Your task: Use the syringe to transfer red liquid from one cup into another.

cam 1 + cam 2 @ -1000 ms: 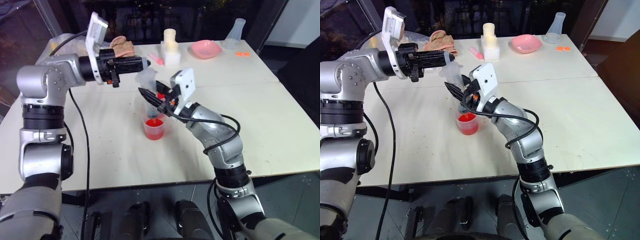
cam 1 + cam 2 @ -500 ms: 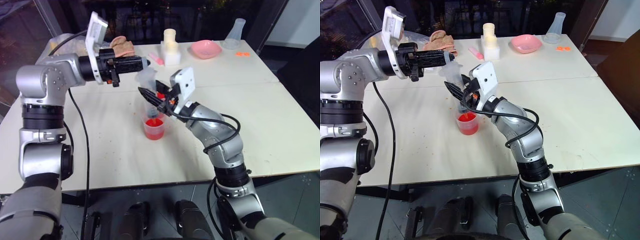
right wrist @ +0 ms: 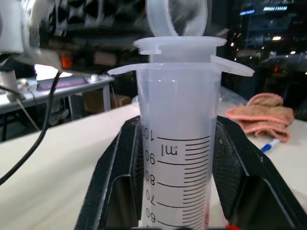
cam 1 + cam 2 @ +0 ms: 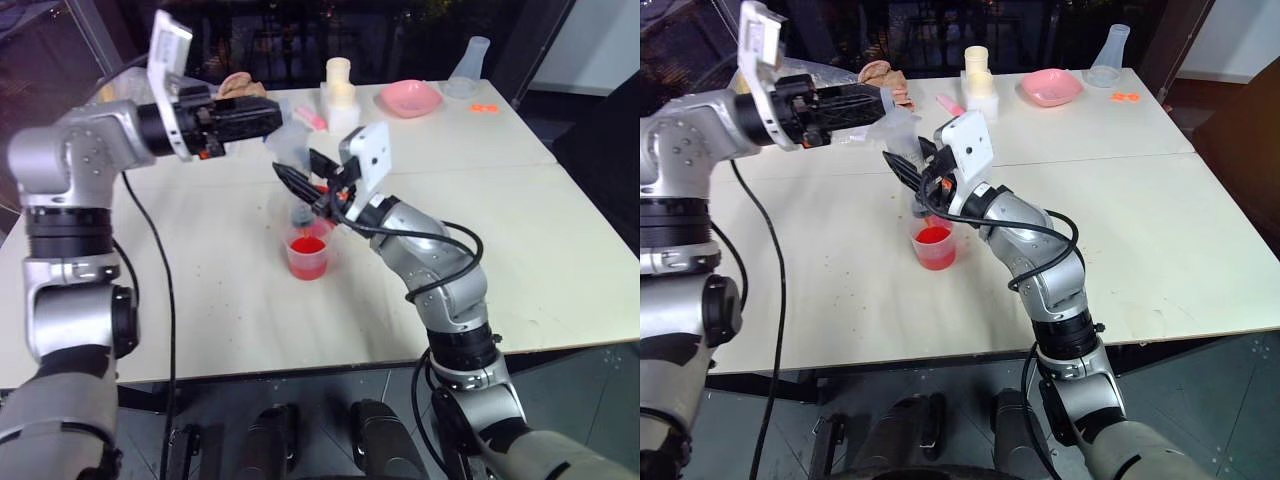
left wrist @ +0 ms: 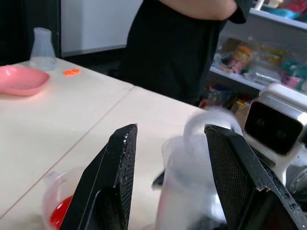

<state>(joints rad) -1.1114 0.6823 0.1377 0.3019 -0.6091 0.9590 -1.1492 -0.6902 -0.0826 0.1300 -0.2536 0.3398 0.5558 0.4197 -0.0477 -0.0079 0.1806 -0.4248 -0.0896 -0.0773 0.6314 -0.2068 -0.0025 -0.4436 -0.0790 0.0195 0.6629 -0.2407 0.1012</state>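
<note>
My right gripper is going to set the syringe, now upright just above the clear cup, down beside the clear cup, on the table (image 4: pixel 401 232) in front of the pink bowl.
The syringe (image 4: pixel 298 190) stands upright, a clear tube with black marks, its tip just above a clear cup (image 4: pixel 308 256) of red liquid (image 4: pixel 308 246) near the middle of the table. My right gripper (image 4: pixel 300 183) is shut on the syringe barrel (image 3: pixel 175 143), one finger on each side. My left gripper (image 4: pixel 272 116) points level at the plunger top from the left, open. In the left wrist view the plunger ring (image 5: pixel 211 125) lies partly behind the right one of its spread fingers (image 5: pixel 115 182), with a gap to the left one.
At the table's far edge are a pink bowl (image 4: pixel 411 97), a clear flask (image 4: pixel 472 65), cream cylinders on a white block (image 4: pixel 340 92), a pink cloth (image 4: pixel 240 85) and a pink marker (image 4: pixel 312 118). A person in black (image 5: pixel 177 43) stands beyond the table.
My left gripper has opened and drawn back to the left, away from the plunger top. The right gripper still holds the syringe over the cup.
</note>
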